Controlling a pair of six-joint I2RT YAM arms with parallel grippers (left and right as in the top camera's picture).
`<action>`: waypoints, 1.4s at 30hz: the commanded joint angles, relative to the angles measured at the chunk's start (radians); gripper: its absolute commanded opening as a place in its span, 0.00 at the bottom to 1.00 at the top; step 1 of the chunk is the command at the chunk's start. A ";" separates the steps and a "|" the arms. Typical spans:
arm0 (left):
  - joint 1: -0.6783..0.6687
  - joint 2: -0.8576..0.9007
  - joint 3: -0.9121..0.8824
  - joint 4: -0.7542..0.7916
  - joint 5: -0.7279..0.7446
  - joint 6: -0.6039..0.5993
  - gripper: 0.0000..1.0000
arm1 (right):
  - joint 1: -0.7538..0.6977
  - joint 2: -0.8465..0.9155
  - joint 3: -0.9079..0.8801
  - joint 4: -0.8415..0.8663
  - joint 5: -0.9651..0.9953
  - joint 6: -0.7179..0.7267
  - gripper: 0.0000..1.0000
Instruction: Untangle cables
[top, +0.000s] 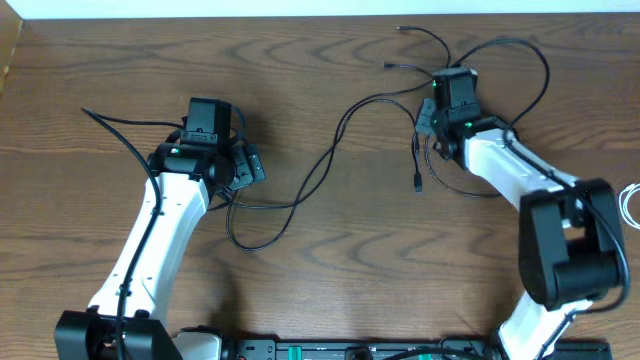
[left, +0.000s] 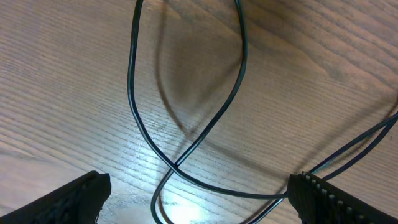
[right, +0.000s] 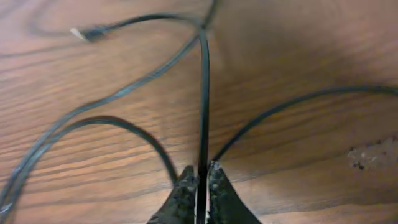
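Observation:
One straight black piece of cable is pinched in my right gripper while the curved piece runs outside its fingers. The right gripper should open, grip both pieces together (right: 209, 152) and pull them clear.
Thin black cables (top: 322, 163) lie looped across the wooden table, from a loop near my left arm to a tangle at the back right. My left gripper (top: 245, 177) is open and empty, low over a crossing cable loop (left: 176, 164) that lies between its jaws (left: 199, 199). My right gripper (top: 428, 118) is shut on a black cable (right: 203, 93), which runs straight out from its jaws (right: 200, 173). A plug end (top: 417, 184) lies just below it. Another plug (right: 84, 32) shows at the top left of the right wrist view. A white cable (top: 631, 204) peeks in at the right edge.
Two loose cable ends (top: 400, 30) lie near the table's far edge, with a large cable arc (top: 545, 70) behind my right arm. A thicker arm wire (top: 115, 122) trails left of my left arm. A black rail (top: 350, 350) runs along the front edge.

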 joint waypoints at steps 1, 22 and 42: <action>0.001 0.006 0.016 -0.006 -0.002 -0.013 0.96 | 0.002 0.065 0.004 0.021 0.039 0.034 0.12; 0.002 0.006 0.016 -0.006 -0.001 -0.013 0.96 | 0.006 0.098 0.004 0.090 -0.031 0.127 0.63; 0.002 0.006 0.016 -0.005 -0.002 -0.013 0.96 | 0.020 -0.025 0.008 0.060 -0.047 0.039 0.73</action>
